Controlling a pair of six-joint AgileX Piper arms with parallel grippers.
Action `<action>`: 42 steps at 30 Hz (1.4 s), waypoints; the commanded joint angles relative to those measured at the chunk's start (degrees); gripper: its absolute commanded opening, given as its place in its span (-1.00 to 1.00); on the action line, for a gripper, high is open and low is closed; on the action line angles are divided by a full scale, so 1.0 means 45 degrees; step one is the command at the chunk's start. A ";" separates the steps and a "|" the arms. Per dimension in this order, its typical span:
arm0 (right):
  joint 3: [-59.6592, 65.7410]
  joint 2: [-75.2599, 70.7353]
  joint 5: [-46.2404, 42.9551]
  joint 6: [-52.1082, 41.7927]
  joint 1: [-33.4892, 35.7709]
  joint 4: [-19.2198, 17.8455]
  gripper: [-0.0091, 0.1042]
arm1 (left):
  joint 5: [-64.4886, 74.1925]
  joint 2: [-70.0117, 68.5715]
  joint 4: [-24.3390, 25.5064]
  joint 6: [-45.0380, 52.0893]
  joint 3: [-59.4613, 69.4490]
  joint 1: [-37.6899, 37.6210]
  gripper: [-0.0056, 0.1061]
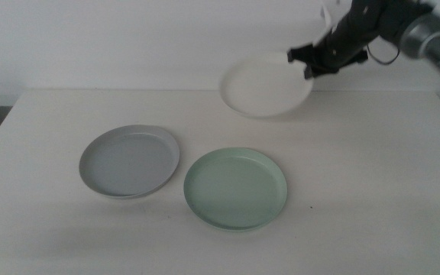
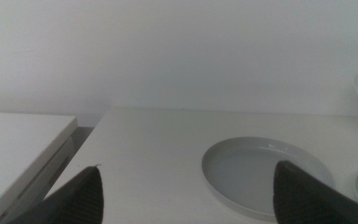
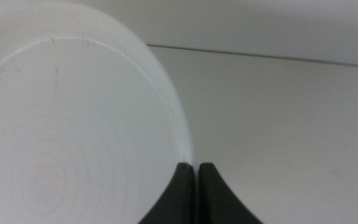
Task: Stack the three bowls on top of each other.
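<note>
Next, my right gripper lets go of the white plate inside the mint green plate (image 1: 234,189), next to the grey plate. The white plate hangs over the table's far side.
My right gripper (image 1: 308,63) is shut on the rim of the white plate (image 1: 266,85), which hangs tilted in the air over the far side of the table. In the right wrist view the white plate (image 3: 67,124) fills the left half of the picture and its edge is pinched between the jaws of the right gripper (image 3: 196,168). The grey plate (image 1: 129,160) lies flat at the left, and the mint green plate (image 1: 235,189) lies flat beside it, near the middle. My left gripper (image 2: 188,180) waits open at the near left, with the grey plate (image 2: 266,175) ahead of it.
A white wall rises behind the table's far edge (image 1: 128,90). A lower white surface (image 2: 17,146) adjoins the table on the left, with a gap between them.
</note>
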 commanded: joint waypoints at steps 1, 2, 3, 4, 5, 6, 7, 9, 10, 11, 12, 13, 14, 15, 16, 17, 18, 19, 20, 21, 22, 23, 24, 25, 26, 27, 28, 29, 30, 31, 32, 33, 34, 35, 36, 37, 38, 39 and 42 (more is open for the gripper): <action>0.1519 -0.1647 -0.0565 -0.0694 0.0469 0.0831 -0.88 | -0.0148 -0.0045 -0.0016 -0.0043 -0.0003 -0.0017 0.78; 0.2867 -0.2383 -0.1197 -0.0790 0.0663 0.0965 -0.88 | -0.0148 -0.0045 -0.0016 -0.0043 -0.0003 -0.0017 0.78; 0.3842 -0.2962 -0.1933 -0.0790 0.0839 0.0965 -0.88 | -0.0148 -0.0045 -0.0016 -0.0043 -0.0003 -0.0017 0.78; 0.5075 -0.3688 -0.2679 -0.0790 0.1057 0.0965 -0.88 | -0.0148 -0.0045 -0.0016 -0.0043 -0.0003 -0.0017 0.78; 0.6251 -0.4389 -0.3347 -0.0790 0.1254 0.0941 -0.88 | -0.0148 -0.0045 -0.0016 -0.0043 -0.0003 -0.0017 0.78; 0.7149 -0.4875 -0.3856 -0.0790 0.1395 0.0989 -0.88 | -0.0148 -0.0045 -0.0016 -0.0043 -0.0003 -0.0017 0.78; 0.8365 -0.5449 -0.4520 -0.0790 0.1559 0.1064 -0.88 | -0.0148 -0.0045 -0.0016 -0.0043 -0.0003 -0.0017 0.78; 0.9859 -0.6307 -0.5244 -0.0790 0.1826 0.1341 -0.88 | -0.0148 -0.0045 -0.0016 -0.0043 -0.0003 -0.0017 0.78; 1.0497 -0.6604 -0.5534 -0.0790 0.1960 0.1343 -0.88 | -0.0148 -0.0045 -0.0016 -0.0043 -0.0003 -0.0017 0.78; 1.1020 -0.6804 -0.5720 -0.0790 0.2038 0.1343 -0.88 | -0.0148 -0.0045 -0.0016 -0.0043 -0.0003 -0.0017 0.78; 1.1360 -0.6889 -0.5840 -0.0790 0.2137 0.1433 -0.88 | -0.0148 -0.0045 -0.0016 -0.0043 -0.0003 -0.0017 0.78; 1.1677 -0.6918 -0.5870 -0.0790 0.2164 0.1492 -0.88 | -0.0148 -0.0045 -0.0016 -0.0043 -0.0003 -0.0017 0.78; 1.1928 -0.6918 -0.5870 -0.0790 0.2164 0.1628 -0.88 | -0.0148 -0.0045 -0.0016 -0.0043 -0.0003 -0.0017 0.78; 1.2172 -0.6918 -0.5903 -0.0790 0.2194 0.1686 -0.88 | -0.0148 -0.0045 -0.0016 -0.0043 -0.0003 -0.0017 0.78; 1.2424 -0.6918 -0.5990 -0.0790 0.2245 0.1660 -0.88 | -0.0148 -0.0045 -0.0016 -0.0043 -0.0003 -0.0017 0.78; 1.2665 -0.6918 -0.6101 -0.0790 0.2272 0.1621 -0.88 | -0.0148 -0.0045 -0.0016 -0.0043 -0.0003 -0.0017 0.78; 1.2823 -0.6918 -0.6101 -0.0790 0.2299 0.1709 -0.88 | -0.0148 -0.0045 -0.0016 -0.0043 -0.0003 -0.0017 0.78; 1.2988 -0.6918 -0.6101 -0.0902 0.2323 0.1764 -0.88 | -0.0148 -0.0045 -0.0016 -0.0043 -0.0003 -0.0017 0.78; 1.3106 -0.6918 -0.6120 -0.0967 0.2391 0.1754 -0.88 | -0.0148 -0.0045 -0.0016 -0.0043 -0.0003 -0.0017 0.78; 1.3231 -0.6918 -0.6184 -0.1035 0.2449 0.1830 -0.88 | -0.0148 -0.0045 -0.0016 -0.0021 -0.0003 -0.0017 0.78; 1.3323 -0.6918 -0.6298 -0.1059 0.2516 0.1882 -0.88 | -0.0148 -0.0045 -0.0016 -0.0021 -0.0003 -0.0017 0.78; 1.3432 -0.6918 -0.6451 -0.1059 0.2566 0.1882 -0.88 | -0.0148 -0.0045 -0.0016 -0.0021 -0.0003 -0.0017 0.78; 1.3517 -0.6918 -0.6651 -0.1092 0.2647 0.1910 -0.88 | -0.0148 -0.0045 -0.0016 -0.0021 -0.0003 -0.0017 0.78; 1.3641 -0.6918 -0.6810 -0.1092 0.2677 0.1910 -0.88 | -0.0148 -0.0045 -0.0016 -0.0021 -0.0003 -0.0017 0.78; 1.3720 -0.6885 -0.6962 -0.1092 0.2735 0.1966 -0.88 | -0.0148 -0.0045 -0.0016 -0.0021 -0.0003 -0.0017 0.78; 1.3774 -0.6827 -0.7092 -0.1092 0.2794 0.1966 -0.88 | -0.0148 -0.0045 -0.0016 -0.0021 -0.0003 -0.0017 0.78; 1.3798 -0.6717 -0.7141 -0.1092 0.2825 0.2040 -0.88 | -0.0148 -0.0045 -0.0016 -0.0021 -0.0003 -0.0017 0.78; 1.3798 -0.6620 -0.7164 -0.1092 0.2880 0.2040 -0.88 | -0.0148 -0.0045 -0.0016 -0.0021 -0.0003 -0.0017 0.78; 1.3798 -0.6555 -0.7246 -0.1092 0.2892 0.2064 -0.88 | -0.0148 -0.0045 -0.0016 -0.0021 -0.0003 -0.0017 0.78; 1.3798 -0.6483 -0.7352 -0.1092 0.2892 0.2101 -0.88 | -0.0148 -0.0045 -0.0016 -0.0021 -0.0003 -0.0017 0.78; 1.3798 -0.6457 -0.7518 -0.1092 0.2892 0.2171 -0.88 | -0.0148 -0.0045 -0.0016 -0.0021 -0.0003 -0.0017 0.78; 1.3798 -0.6427 -0.7692 -0.1092 0.2892 0.2198 -0.88 | -0.0148 -0.0045 -0.0016 -0.0021 -0.0003 -0.0017 0.78; 1.3798 -0.6427 -0.7783 -0.1092 0.2892 0.2198 -0.88 | -0.0148 -0.0045 -0.0016 -0.0021 -0.0003 -0.0017 0.78; 1.3798 -0.6427 -0.7832 -0.1092 0.2892 0.2225 -0.88 | -0.0148 -0.0045 -0.0016 -0.0045 -0.0003 -0.0017 0.78; 1.3798 -0.6427 -0.7845 -0.1092 0.2892 0.2226 -0.88 | -0.0148 -0.0045 -0.0016 -0.0056 -0.0003 -0.0017 0.78; 1.3798 -0.6427 -0.7793 -0.1092 0.2892 0.2245 -0.88 | -0.0148 -0.0045 -0.0016 -0.0056 -0.0003 -0.0017 0.78; 1.3798 -0.6427 -0.7733 -0.1092 0.2892 0.2245 -0.88 | -0.0148 -0.0045 -0.0016 -0.0056 -0.0003 -0.0017 0.78; 1.3798 -0.6427 -0.7711 -0.1092 0.2892 0.2245 -0.88 | -0.0148 -0.0045 -0.0016 -0.0056 -0.0003 -0.0017 0.78; 1.3798 -0.6290 -0.7794 -0.1009 0.2892 0.2245 -0.88 | -0.0148 -0.0045 -0.0016 -0.0056 -0.0003 -0.0017 0.78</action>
